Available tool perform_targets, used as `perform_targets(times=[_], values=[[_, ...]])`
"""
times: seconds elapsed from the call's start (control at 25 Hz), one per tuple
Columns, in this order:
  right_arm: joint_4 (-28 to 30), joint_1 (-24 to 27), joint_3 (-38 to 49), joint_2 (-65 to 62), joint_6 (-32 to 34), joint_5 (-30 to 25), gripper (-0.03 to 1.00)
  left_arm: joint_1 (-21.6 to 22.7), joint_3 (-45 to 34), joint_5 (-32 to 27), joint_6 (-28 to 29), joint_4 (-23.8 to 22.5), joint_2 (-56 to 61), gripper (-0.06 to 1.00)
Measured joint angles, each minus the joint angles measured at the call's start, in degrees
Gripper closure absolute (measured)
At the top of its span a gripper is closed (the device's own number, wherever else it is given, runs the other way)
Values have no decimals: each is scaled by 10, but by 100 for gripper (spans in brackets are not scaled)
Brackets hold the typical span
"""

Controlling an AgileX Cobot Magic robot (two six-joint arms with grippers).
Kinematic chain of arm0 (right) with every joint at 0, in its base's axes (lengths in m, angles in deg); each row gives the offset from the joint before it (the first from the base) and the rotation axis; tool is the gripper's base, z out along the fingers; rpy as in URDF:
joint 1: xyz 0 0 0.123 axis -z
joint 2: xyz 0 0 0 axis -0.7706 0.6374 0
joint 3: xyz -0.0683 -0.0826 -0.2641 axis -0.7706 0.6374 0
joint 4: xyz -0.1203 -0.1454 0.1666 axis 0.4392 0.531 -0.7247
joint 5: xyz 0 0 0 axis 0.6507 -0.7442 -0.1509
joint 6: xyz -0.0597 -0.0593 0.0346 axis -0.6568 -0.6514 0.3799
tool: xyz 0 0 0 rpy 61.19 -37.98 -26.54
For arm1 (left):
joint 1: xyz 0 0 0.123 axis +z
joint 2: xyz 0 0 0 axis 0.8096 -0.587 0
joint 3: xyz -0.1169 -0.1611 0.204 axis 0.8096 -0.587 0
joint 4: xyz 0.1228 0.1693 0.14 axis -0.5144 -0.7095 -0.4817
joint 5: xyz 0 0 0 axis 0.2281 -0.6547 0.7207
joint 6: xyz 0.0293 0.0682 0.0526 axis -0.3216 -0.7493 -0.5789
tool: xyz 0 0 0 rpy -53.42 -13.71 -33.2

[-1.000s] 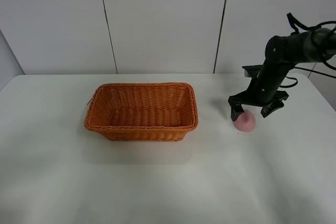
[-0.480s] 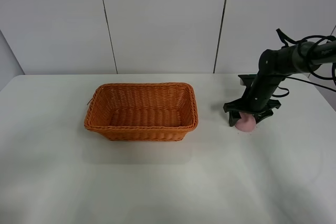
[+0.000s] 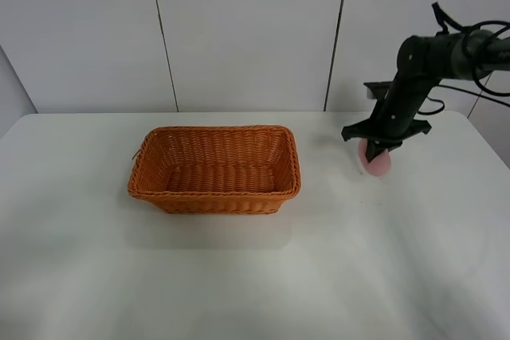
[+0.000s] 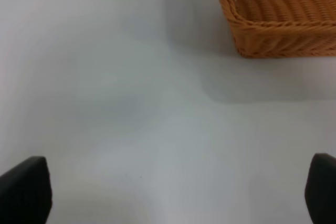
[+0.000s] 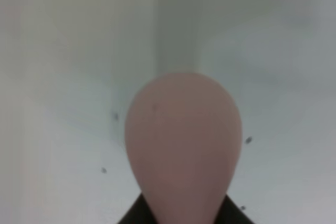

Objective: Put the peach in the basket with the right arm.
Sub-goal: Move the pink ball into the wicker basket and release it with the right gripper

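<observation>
The right gripper should release the pink peach on the woven bottom near the middle of the wicker basket [image 3: 221, 174]. The peach hangs a little above the white table.
The pink peach [image 3: 377, 162] hangs a little above the white table, to the right of the basket, with my right gripper [image 3: 373, 149] shut on it. The right wrist view shows the peach [image 5: 184, 145] close up, pointed end towards the fingers, with only dark slivers of them [image 5: 132, 216] visible beneath it. The orange-brown wicker basket [image 3: 215, 200] stands empty at the table's middle, well to the left of the peach. My left gripper [image 4: 173, 192] is open over bare table, near one corner of the basket [image 4: 278, 40]; it is out of the exterior view.
The white table [image 3: 239, 276] stretches wide in front of the basket. A pale panelled wall rises just behind the table's far edge. Black cables [image 3: 478, 37] loop off the right arm near the right border.
The right gripper came down around the peach on the table, shut on it, and has lifted it up and slightly back. The basket has not moved.
</observation>
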Motion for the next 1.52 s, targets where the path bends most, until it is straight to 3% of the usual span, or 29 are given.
perform_targets(times=[0.24, 0.48, 0.92, 1.24, 1.52], values=[[2, 0, -132, -21, 0, -88, 97, 0, 0, 0, 0, 0, 0, -5], [12, -18, -178, -21, 0, -127, 97, 0, 0, 0, 0, 0, 0, -5], [15, -179, -217, -21, 8, -134, 97, 0, 0, 0, 0, 0, 0, -5], [14, -300, -218, -8, 15, -76, 97, 0, 0, 0, 0, 0, 0, -5], [18, -323, -218, 78, 15, 3, 97, 0, 0, 0, 0, 0, 0, -5]])
